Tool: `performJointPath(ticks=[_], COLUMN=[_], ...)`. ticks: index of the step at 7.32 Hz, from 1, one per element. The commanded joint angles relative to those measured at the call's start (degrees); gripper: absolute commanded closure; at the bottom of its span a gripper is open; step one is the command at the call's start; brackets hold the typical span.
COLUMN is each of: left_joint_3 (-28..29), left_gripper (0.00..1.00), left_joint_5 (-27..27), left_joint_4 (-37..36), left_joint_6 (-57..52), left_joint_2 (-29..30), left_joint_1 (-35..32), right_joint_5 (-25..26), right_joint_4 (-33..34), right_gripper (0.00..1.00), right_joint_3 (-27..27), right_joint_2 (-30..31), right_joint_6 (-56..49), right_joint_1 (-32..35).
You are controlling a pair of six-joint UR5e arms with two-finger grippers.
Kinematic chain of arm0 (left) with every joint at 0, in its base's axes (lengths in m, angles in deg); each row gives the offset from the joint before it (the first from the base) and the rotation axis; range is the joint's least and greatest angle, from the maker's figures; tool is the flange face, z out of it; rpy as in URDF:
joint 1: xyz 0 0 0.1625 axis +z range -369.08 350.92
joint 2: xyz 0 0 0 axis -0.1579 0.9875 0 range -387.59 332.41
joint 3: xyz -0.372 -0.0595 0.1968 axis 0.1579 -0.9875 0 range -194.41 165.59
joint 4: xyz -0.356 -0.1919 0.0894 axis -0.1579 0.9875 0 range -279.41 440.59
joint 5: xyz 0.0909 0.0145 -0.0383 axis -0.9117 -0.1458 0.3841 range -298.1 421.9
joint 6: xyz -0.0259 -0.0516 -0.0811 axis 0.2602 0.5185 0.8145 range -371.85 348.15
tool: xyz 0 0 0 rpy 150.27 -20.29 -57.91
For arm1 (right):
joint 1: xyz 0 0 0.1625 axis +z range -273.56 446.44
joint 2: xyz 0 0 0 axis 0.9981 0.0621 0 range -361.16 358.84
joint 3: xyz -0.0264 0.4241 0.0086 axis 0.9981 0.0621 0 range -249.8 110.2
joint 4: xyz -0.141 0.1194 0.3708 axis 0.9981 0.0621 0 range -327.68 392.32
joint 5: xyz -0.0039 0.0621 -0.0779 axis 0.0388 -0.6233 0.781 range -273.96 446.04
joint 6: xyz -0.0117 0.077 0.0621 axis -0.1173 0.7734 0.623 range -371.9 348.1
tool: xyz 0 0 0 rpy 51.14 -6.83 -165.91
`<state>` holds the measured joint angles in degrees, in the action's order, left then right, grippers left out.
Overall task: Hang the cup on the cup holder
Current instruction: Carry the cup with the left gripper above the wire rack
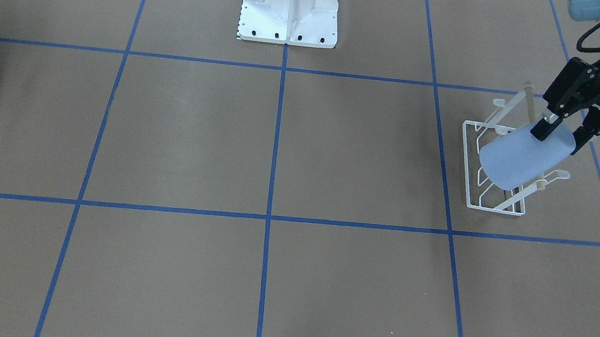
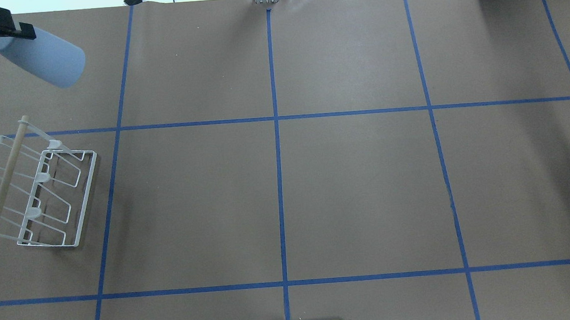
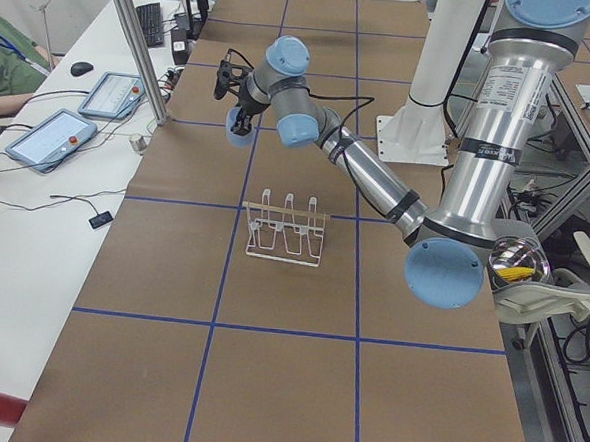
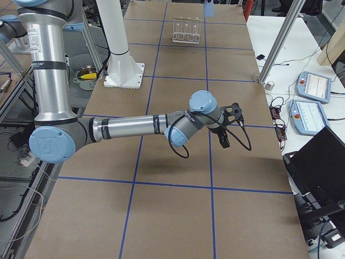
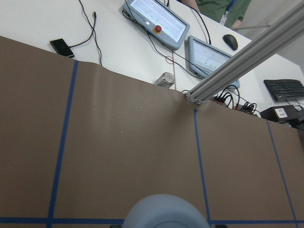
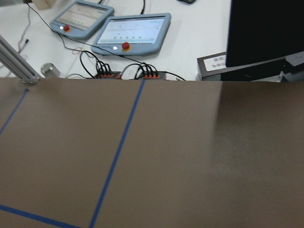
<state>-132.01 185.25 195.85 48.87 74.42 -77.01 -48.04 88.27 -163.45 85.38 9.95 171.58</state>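
Note:
The robot's left gripper will let go of the cup on the cup holder's side (image 1: 489, 170) facing the middle of the table, at the end of the cup holder away from the pedestal.
The pale blue cup (image 1: 518, 159) is held in the air, tilted, by my left gripper (image 1: 559, 139), which is shut on its narrower end. In the overhead view the cup (image 2: 42, 56) hangs beyond the far end of the white wire cup holder (image 2: 42, 197), apart from it, with the left gripper (image 2: 3, 36) at the top left corner. The cup holder (image 1: 496, 179) stands on the table with several prongs and a pale top bar. The cup's end fills the bottom of the left wrist view (image 5: 161, 213). My right gripper (image 4: 225, 135) shows only in the exterior right view; it is open.
The white bolted pedestal (image 1: 290, 6) stands at the robot's side of the table. Pendants (image 5: 156, 19), cables and an aluminium post (image 5: 237, 66) lie past the table's far edge. Brown paper with blue grid lines covers the table.

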Motion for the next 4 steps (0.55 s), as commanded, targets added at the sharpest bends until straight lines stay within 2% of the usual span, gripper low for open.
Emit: performJointPath(ticks=[1,2,3,4], left_joint_3=[-3.84,-5.08,-5.0,-4.74], left_gripper=[1.0,1.0,1.0,1.0], left_joint_5=[-4.23,-6.51,-8.19,-8.29], left_joint_4=[-13.59,-17.14,-18.22,-19.18], left_joint_6=[-9.79,-12.18,-13.25,-13.35], left_joint_2=[0.38,0.3,-0.13,-0.31], left_joint_1=[0.86,2.69,4.54,6.38], right_joint_5=[3.55,3.57,3.48,2.61], right_joint_4=[14.83,24.46,29.43,30.09], right_gripper=[0.0,0.0,0.0,0.0], right_joint_3=[0.05,0.05,-0.3,0.04], right_joint_2=[0.56,0.04,0.03,0.47], right_joint_6=[-15.18,-21.69,-25.58,-25.62], right_joint_1=[0.11,0.11,0.11,0.11])
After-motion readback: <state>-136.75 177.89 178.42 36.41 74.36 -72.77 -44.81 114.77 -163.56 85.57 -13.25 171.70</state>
